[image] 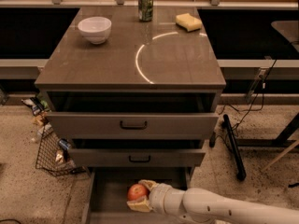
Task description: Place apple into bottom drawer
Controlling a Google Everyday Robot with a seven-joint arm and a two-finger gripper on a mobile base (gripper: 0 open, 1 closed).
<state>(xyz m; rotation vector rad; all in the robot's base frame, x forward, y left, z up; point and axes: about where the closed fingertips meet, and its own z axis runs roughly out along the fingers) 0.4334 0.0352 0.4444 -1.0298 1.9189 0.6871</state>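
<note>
Next, I let go of the apple on the middle of the bottom drawer's inside point(142, 199), in line with the handles above.
The apple point(137, 192) is small, round and red-orange. It sits between the pale fingers of my gripper point(139, 194), which is shut on it. The white arm reaches in from the lower right. The apple is over the floor of the bottom drawer point(110, 195), which is pulled out the farthest of the three grey-brown drawers. Whether the apple touches the drawer floor cannot be told.
The middle drawer point(135, 157) and top drawer point(132, 125) stand slightly open above. On the cabinet top are a white bowl point(95, 29), a green can point(145, 5) and a yellow sponge point(188, 22). A wire basket point(52, 150) stands on the floor at left; a black pole point(233, 146) lies at right.
</note>
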